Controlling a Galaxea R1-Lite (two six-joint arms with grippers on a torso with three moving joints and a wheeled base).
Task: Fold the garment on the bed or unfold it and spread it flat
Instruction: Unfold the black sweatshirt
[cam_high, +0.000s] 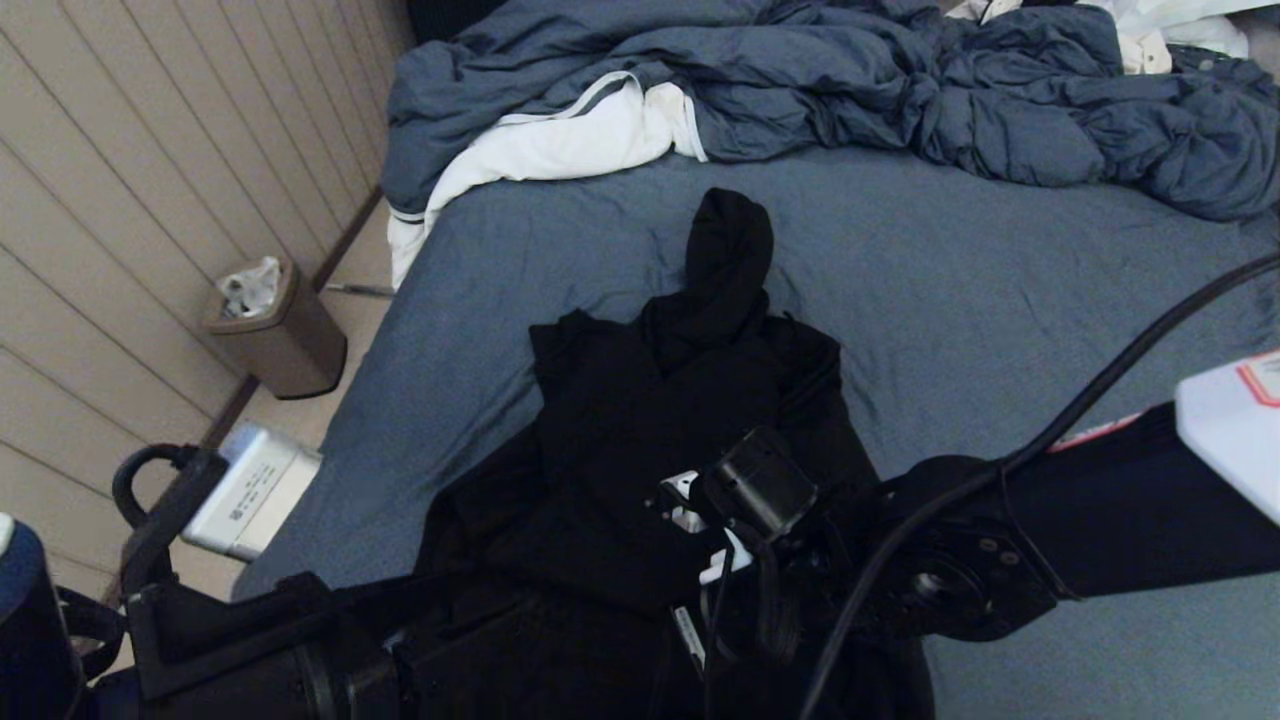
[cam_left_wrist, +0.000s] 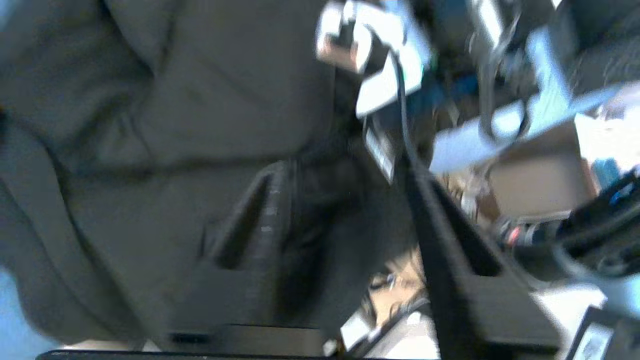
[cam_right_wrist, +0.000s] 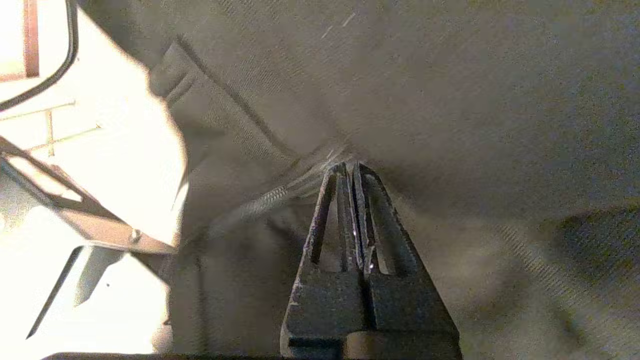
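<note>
Next, my right gripper releases the pinched fabric, now beside the zipper, on the black garment's upper chest (cam_high: 769, 359), just below the hood.
The black garment (cam_high: 650, 400) lies on the bed (cam_high: 1000, 300), its pointed hood (cam_high: 730, 250) toward the far side and its lower part bunched at the near edge. Both arms meet over that near part. In the right wrist view my right gripper (cam_right_wrist: 348, 167) is shut, its tips pinching puckered fabric beside the zipper (cam_right_wrist: 260, 202). In the left wrist view my left gripper (cam_left_wrist: 342, 172) stands open, fingers (cam_left_wrist: 265, 220) apart, with a dark fold of the garment (cam_left_wrist: 150, 125) hanging between them. In the head view the arms hide both grippers' tips.
A rumpled blue-grey comforter (cam_high: 800, 90) and a white cloth (cam_high: 560, 140) lie along the far side of the bed. A brown bin (cam_high: 275, 330) stands on the floor left of the bed, by the panelled wall.
</note>
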